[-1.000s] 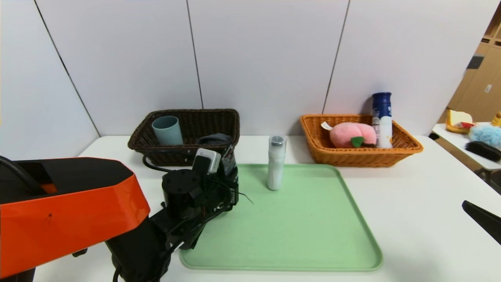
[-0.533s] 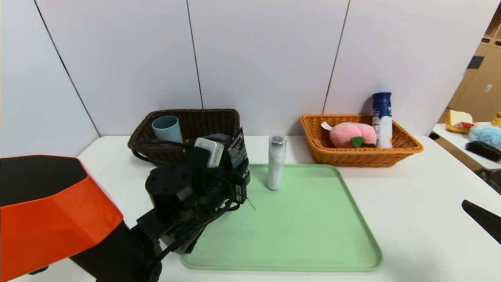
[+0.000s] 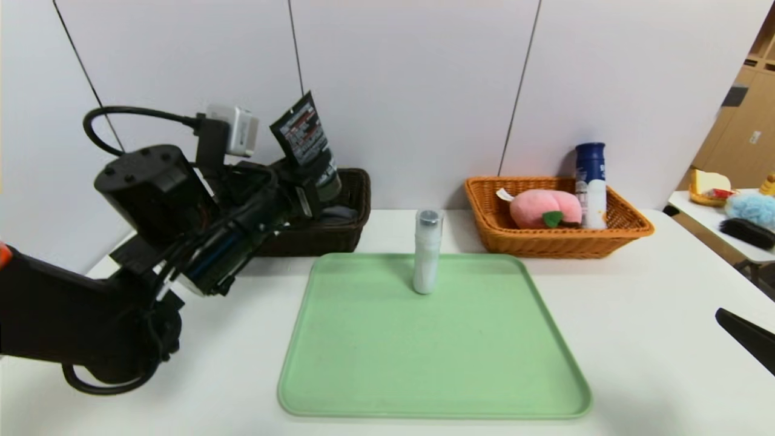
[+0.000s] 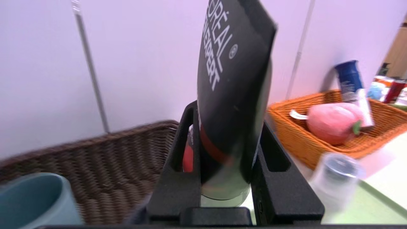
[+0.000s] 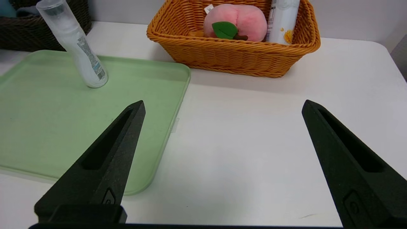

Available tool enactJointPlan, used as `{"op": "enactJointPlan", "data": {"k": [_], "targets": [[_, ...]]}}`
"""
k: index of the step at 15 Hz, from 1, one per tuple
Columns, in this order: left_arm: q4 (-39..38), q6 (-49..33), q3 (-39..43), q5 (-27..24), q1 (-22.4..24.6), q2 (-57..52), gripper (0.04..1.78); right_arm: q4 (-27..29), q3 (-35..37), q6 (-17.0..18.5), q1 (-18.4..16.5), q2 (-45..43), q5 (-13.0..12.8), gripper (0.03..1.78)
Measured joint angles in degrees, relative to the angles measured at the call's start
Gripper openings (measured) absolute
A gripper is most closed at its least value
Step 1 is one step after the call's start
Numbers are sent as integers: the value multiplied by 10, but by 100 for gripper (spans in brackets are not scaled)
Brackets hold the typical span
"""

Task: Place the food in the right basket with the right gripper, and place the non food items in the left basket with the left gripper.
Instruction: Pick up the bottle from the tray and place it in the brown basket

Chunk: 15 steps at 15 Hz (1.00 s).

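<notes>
The black squeeze tube, held upright above the basket's front, will be let go by my left gripper between the grey-blue cup and the grey cloth (image 3: 291, 212) (image 4: 106, 213) inside the dark brown basket.
My left gripper (image 3: 307, 192) (image 4: 227, 118) is shut on the black squeeze tube (image 3: 301, 140) (image 4: 233, 79) and holds it upright in the air, just in front of and above the dark brown left basket (image 3: 352, 206) (image 4: 105, 159). The grey-blue cup (image 4: 35, 200) stands in that basket; the arm hides it in the head view. A slim white bottle (image 3: 427, 251) (image 5: 76, 47) stands on the green tray (image 3: 436, 351). The pink peach (image 3: 542, 209) (image 5: 235, 22) and the navy-capped bottle (image 3: 591, 181) lie in the orange right basket (image 3: 557, 242) (image 5: 232, 54). My right gripper (image 5: 222, 105) hangs open and empty over bare table right of the tray.
White wall panels stand close behind both baskets. A side table (image 3: 726, 206) with assorted things lies beyond the table's right edge. The table top (image 3: 636, 315) runs white between tray and right gripper.
The left arm has risen from the tray's left edge and swung back and left, carrying the black tube up to the dark basket. The right arm has not moved.
</notes>
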Motion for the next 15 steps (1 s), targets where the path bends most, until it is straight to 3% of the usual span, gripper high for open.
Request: {"op": "enactJointPlan", "data": {"k": [2, 6, 15], "targets": [[75, 0, -58, -26, 40, 4, 44, 0, 0, 0, 0, -1, 0, 170], [178, 45, -155, -31, 82, 64, 44, -1, -2, 0, 0, -3, 0, 170], [284, 170, -230, -38, 106, 157, 44, 1, 0, -1, 0, -19, -2, 170]]}}
